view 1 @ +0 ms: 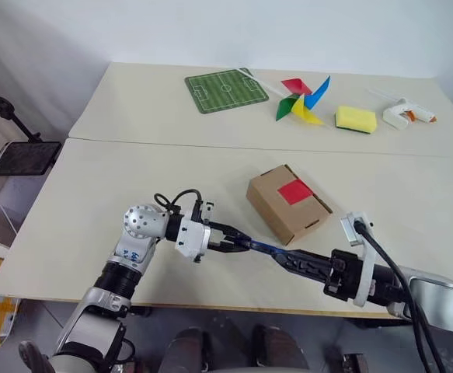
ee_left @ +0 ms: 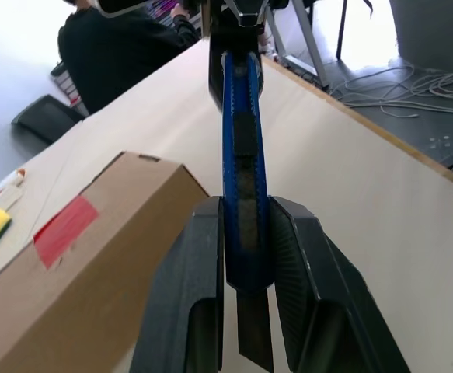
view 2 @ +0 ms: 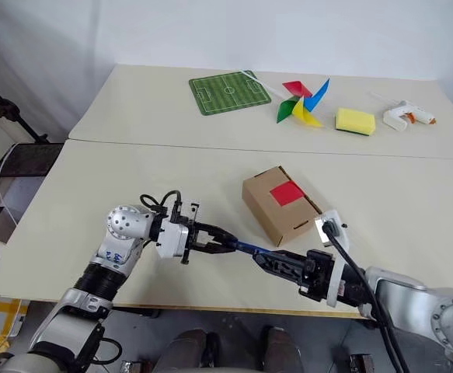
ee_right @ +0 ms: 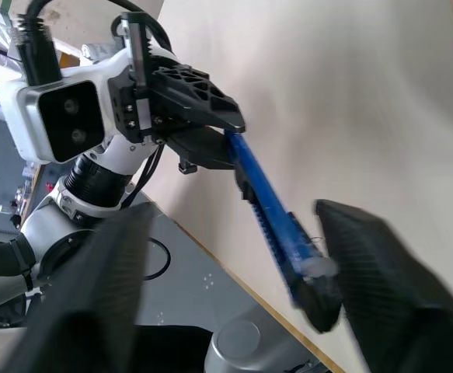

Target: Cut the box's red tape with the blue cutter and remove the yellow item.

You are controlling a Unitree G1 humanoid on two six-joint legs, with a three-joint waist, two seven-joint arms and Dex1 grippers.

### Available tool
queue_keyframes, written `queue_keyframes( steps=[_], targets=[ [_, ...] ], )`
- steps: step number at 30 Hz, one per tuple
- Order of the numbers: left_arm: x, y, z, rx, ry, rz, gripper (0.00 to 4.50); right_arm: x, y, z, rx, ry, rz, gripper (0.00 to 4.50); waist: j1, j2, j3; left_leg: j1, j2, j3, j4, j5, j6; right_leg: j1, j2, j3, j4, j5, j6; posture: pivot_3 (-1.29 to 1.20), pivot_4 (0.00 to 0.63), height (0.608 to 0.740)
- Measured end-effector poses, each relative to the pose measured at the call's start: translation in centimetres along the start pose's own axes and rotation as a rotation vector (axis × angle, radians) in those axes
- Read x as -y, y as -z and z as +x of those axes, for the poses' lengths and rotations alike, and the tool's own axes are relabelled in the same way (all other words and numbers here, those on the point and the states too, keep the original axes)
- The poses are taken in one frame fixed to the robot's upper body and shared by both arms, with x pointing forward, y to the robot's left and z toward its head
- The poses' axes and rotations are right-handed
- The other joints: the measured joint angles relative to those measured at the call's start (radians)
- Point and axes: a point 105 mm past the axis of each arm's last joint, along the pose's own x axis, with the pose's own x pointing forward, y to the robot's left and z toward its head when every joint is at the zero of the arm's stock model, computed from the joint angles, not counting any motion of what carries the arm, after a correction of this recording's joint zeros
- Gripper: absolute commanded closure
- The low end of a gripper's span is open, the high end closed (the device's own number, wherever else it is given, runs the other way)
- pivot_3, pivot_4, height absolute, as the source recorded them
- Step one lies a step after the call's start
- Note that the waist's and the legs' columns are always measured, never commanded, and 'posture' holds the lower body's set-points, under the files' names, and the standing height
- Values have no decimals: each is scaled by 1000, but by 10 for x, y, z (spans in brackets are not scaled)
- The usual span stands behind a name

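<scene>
My right gripper's open fingers have the blue cutter slanting across them, so that gripper should line up with the cutter and close on its black end (ee_right: 318, 303) before the handover.
The brown box (view 1: 288, 203) stands on the near table with the red tape (view 1: 294, 191) on its top. Just in front of it, above the table's front edge, the blue cutter (view 1: 259, 246) lies level between my two hands. My left gripper (view 1: 240, 241) is shut on one end of it, blade end toward the wrist in the left wrist view (ee_left: 242, 155). My right gripper (view 1: 285, 256) reaches in from the right. In the right wrist view its fingers stand apart on either side of the cutter's (ee_right: 265, 202) other end. The yellow item is in plain view.
On the far table lie a green football-pitch mat (view 1: 226, 91), a multicoloured pinwheel (view 1: 302, 99), a yellow sponge (view 1: 356, 119) and a white and orange glue gun (view 1: 407, 114). A person (ee_left: 117, 39) sits beyond the table in the left wrist view.
</scene>
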Motion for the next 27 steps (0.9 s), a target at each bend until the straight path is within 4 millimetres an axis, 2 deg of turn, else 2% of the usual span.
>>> queue_keyframes(
  steps=[5, 6, 15, 23, 27],
  targets=[
    [-3, -2, 0, 0, -1, 21, 3785, 1, 1, 3, -5, -3, -4, 4147, -1, 0, 0, 0, 0, 0, 0, 0, 0, 0, 0, 0, 0, 0, 0, 0, 150, 740],
    [-4, -2, 0, 1, -2, 27, 3785, 4, 0, 2, -3, 10, -3, 4364, -1, 0, 0, 0, 0, 0, 0, 0, 0, 0, 0, 0, 0, 0, 0, 0, 150, 740],
    [-4, -2, -1, -6, -6, 26, 3785, 4, 0, 4, 5, -1, -1, 4356, -1, 0, 0, 0, 0, 0, 0, 0, 0, 0, 0, 0, 0, 0, 0, 0, 150, 740],
    [2, 0, 1, -6, 14, 13, 3785, -1, -2, 4, 10, -52, 12, 1823, -1, 0, 0, 0, 0, 0, 0, 0, 0, 0, 0, 0, 0, 0, 0, 0, 150, 740],
    [2, 0, 0, -10, 15, 13, 3785, 2, -2, 4, 11, -33, -7, 1823, -1, 0, 0, 0, 0, 0, 0, 0, 0, 0, 0, 0, 0, 0, 0, 0, 150, 740]
  ],
)
